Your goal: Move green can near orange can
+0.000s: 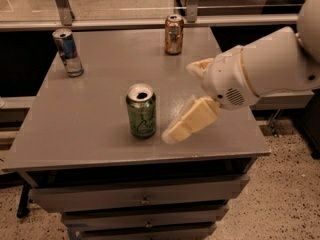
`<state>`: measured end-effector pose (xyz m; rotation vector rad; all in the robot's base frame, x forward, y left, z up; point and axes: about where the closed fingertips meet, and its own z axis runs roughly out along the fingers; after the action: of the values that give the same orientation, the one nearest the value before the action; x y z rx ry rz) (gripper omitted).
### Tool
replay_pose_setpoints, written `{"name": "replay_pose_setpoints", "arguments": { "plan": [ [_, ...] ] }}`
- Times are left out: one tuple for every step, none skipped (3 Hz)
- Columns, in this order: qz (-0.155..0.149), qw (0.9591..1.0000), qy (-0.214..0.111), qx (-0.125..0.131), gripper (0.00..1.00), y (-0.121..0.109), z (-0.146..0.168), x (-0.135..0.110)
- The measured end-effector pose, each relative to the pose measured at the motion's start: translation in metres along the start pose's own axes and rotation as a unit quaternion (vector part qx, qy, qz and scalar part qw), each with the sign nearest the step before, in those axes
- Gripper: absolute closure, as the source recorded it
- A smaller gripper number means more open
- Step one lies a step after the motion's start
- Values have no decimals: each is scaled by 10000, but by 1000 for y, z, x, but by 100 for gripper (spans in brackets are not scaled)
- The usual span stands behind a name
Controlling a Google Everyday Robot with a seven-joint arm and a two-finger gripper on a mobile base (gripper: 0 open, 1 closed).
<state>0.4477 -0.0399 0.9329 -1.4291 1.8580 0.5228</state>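
Observation:
My gripper is going to close around the lower half of the green can (142,120), because that can should move near the orange can.
The green can (141,111) stands upright near the middle front of the grey table (95,114), its top opened. The orange can (173,34) stands upright at the table's far edge, right of centre, well apart from the green can. My gripper (180,101) reaches in from the right on a white arm, just right of the green can. It is open and empty. The lower cream finger (192,121) points toward the can's base without touching it. The upper finger (200,66) is farther back.
A slim blue-and-silver can (68,52) stands at the far left of the table. Drawers (142,199) sit under the tabletop. A rail and glass panels run behind the table. Speckled floor lies to the right.

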Motion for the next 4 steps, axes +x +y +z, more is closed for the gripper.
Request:
{"name": "replay_pose_setpoints", "arguments": {
  "plan": [
    [109, 9981, -605, -25, 0, -3, 36, 0],
    [279, 9931, -1141, -17, 0, -14, 65, 6],
    [525, 9857, -1601, -34, 0, -22, 83, 10],
    [735, 9763, -2032, -120, 18, -23, 95, 6]
  ]
}}
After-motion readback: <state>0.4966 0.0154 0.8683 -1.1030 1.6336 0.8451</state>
